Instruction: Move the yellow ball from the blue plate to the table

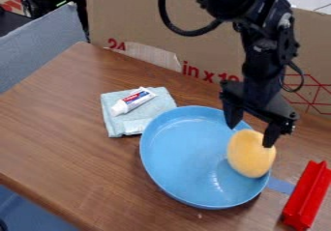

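I should lower my gripper next, inside the blue plate's rim, and I should close it on the top of the yellow ball [253,143].
The yellow ball [251,155] rests inside the blue plate [181,162], near its right rim. My gripper [255,122] hangs just above the ball with its fingers [233,112] spread open and nothing between them. The black arm rises from there toward the top of the view. The plate sits on the brown wood-grain table [58,104], close to the front right.
A pale blue-green folded cloth [123,117] with a toothpaste tube [139,101] on it lies left of the plate. A red block [308,193] stands at the right edge. A cardboard box [155,27] printed in red lines the back.
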Motion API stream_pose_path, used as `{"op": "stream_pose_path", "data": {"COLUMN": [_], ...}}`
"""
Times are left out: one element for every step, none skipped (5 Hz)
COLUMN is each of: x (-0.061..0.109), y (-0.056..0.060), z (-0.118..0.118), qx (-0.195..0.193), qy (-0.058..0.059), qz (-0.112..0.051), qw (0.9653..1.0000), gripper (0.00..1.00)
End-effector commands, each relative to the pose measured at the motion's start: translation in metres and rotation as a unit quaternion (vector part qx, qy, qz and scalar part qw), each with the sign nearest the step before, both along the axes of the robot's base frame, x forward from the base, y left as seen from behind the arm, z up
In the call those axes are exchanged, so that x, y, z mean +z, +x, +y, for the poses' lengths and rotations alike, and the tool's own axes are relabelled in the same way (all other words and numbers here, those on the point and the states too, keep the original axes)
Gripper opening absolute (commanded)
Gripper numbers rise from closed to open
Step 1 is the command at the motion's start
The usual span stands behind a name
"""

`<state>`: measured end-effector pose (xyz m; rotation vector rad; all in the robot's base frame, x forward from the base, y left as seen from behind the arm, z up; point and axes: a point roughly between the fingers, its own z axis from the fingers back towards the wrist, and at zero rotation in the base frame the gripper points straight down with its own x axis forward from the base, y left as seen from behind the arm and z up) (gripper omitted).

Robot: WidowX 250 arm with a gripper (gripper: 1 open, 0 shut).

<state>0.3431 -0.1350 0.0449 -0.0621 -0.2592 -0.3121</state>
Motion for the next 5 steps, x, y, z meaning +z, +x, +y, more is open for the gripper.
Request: {"op": "stream_pose_path", "data": {"x": [0.027,0.018,0.011,0.006,0.015], "y": [0.010,-0.014,-0.028,-0.025,-0.019], "z": [-0.007,-0.015,-0.011,-0.015,-0.009], "qx": [0.007,-0.001,-0.013,-0.018,-0.011], "qy": [-0.013,-0.016,-0.022,-0.017,-0.023], "qz": [-0.009,0.005,0.011,0.010,0.020], "qw": [0.9999,0.9999,0.9996,0.9997,0.9995], "gripper": [1.00,1.00,1.00,1.00,1.00]}}
